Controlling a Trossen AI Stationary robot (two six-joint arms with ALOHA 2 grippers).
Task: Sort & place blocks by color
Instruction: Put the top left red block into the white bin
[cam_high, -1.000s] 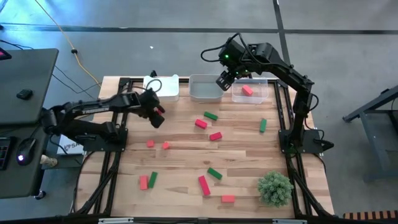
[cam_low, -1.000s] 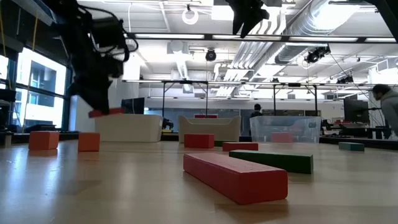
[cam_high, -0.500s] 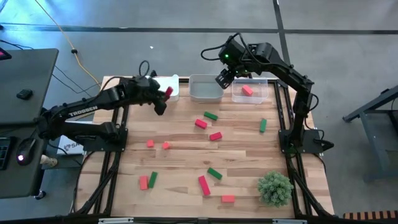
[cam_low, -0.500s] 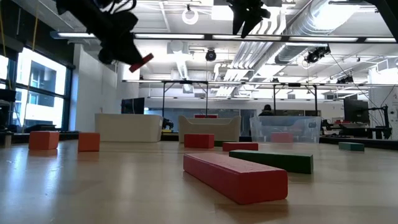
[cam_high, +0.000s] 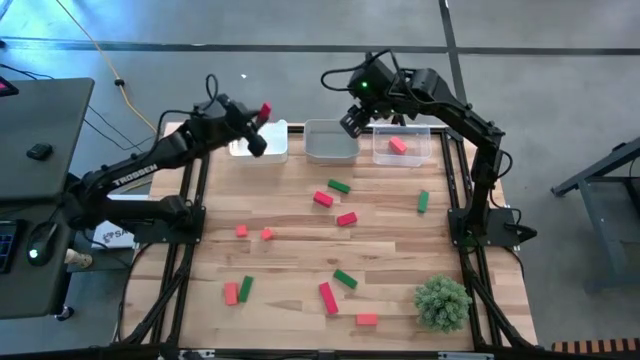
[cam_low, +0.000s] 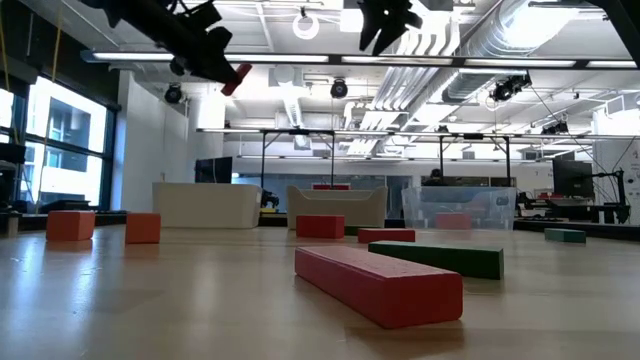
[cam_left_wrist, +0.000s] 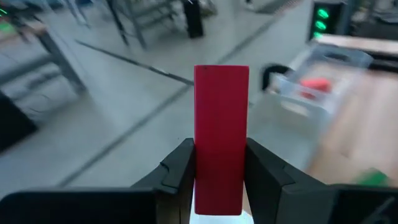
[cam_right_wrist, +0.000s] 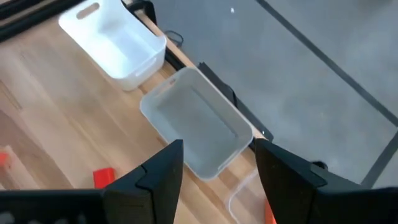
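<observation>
Next, my left gripper lets go of the red bar inside the white bin (cam_high: 268, 137), toward the end of the white bin near the middle bin.
My left gripper (cam_high: 257, 119) is shut on a crimson red bar (cam_high: 264, 110), high above the far left corner of the table, by the white bin (cam_high: 263, 144). The same bar (cam_low: 236, 78) shows well above the table in the low view. My right gripper (cam_high: 351, 122) hangs open and empty over the middle bin (cam_high: 330, 143). One red block (cam_high: 398, 146) lies in the clear right bin (cam_high: 404, 148). Several red, green and orange blocks lie flat on the table, among them a green one (cam_high: 338, 186) and a red one (cam_high: 322, 199). My left gripper pinches the red bar's near end (cam_left_wrist: 217, 186) between its two fingers (cam_left_wrist: 179, 173), one on each long side. The fingers lie along the bar, which sticks out past the fingertips. The gripper points nearly level toward the far edge. The bar is lifted clear of everything.
A bushy green plant (cam_high: 442, 302) stands at the near right corner. Two orange cubes (cam_high: 241, 231) sit left of centre. A long red bar (cam_low: 375, 283) and a green bar (cam_low: 440, 258) lie near the low camera. Black frame rails run along both table sides.
My left gripper has risen with the red bar and swung toward the table's far edge. It has tipped from pointing down to nearly level. The bar, low over the table a second ago, is now high up by the white bin.
</observation>
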